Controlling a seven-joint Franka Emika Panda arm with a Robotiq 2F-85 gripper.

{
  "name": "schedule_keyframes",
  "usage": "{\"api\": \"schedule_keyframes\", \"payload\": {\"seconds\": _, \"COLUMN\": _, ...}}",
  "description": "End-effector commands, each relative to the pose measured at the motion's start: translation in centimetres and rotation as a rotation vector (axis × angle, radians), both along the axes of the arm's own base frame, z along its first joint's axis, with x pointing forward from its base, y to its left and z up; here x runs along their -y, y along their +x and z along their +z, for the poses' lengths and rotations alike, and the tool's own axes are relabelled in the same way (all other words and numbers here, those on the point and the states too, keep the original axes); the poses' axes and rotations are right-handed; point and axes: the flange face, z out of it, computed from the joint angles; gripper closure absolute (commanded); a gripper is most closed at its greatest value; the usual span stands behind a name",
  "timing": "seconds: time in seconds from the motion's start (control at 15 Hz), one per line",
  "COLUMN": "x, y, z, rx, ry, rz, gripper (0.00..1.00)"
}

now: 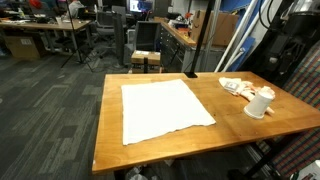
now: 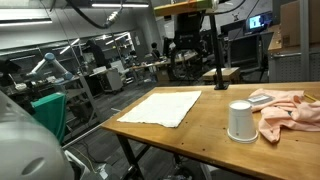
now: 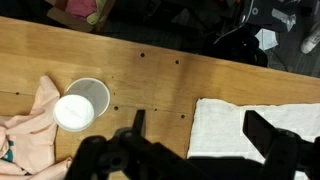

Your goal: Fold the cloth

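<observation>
I will next move my gripper over to the white cloth's corner (image 1: 213, 122) (image 3: 202, 102) that is nearest the white cup, and close it there.
A white cloth (image 1: 163, 110) lies spread flat on the wooden table (image 1: 113, 90). It shows in both exterior views (image 2: 165, 106). In the wrist view its edge and corner (image 3: 225, 125) lie below my gripper (image 3: 200, 132). The gripper is open and empty, high above the table. One finger is over bare wood and the other is over the cloth. The gripper itself is clear at the top of the second exterior view.
A white cup (image 1: 261, 102) (image 2: 240, 120) (image 3: 80, 105) stands beside a crumpled pink cloth (image 1: 238, 87) (image 2: 285, 110) (image 3: 35, 130) near one end of the table. Chairs and desks stand on the floor beyond the table's edges.
</observation>
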Motion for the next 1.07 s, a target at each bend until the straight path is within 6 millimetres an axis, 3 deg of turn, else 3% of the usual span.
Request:
{"api": "schedule_keyframes", "payload": {"seconds": 0.0, "x": -1.6, "y": 0.2, "z": -1.0, "rx": 0.03, "ry": -0.01, "rz": 0.052, "gripper": 0.0}}
{"api": "schedule_keyframes", "payload": {"seconds": 0.2, "x": -3.9, "y": 0.4, "z": -2.7, "rx": 0.093, "ry": -0.055, "rz": 0.109, "gripper": 0.0}}
{"api": "schedule_keyframes", "payload": {"seconds": 0.47, "x": -7.2, "y": 0.1, "z": -6.7, "rx": 0.21, "ry": -0.107, "rz": 0.187, "gripper": 0.0}}
{"api": "schedule_keyframes", "payload": {"seconds": 0.8, "x": -12.1, "y": -2.1, "z": -12.4, "rx": 0.302, "ry": -0.142, "rz": 0.276, "gripper": 0.0}}
{"api": "schedule_keyframes", "payload": {"seconds": 1.0, "x": -15.1, "y": -3.2, "z": -14.3, "rx": 0.34, "ry": -0.143, "rz": 0.314, "gripper": 0.0}}
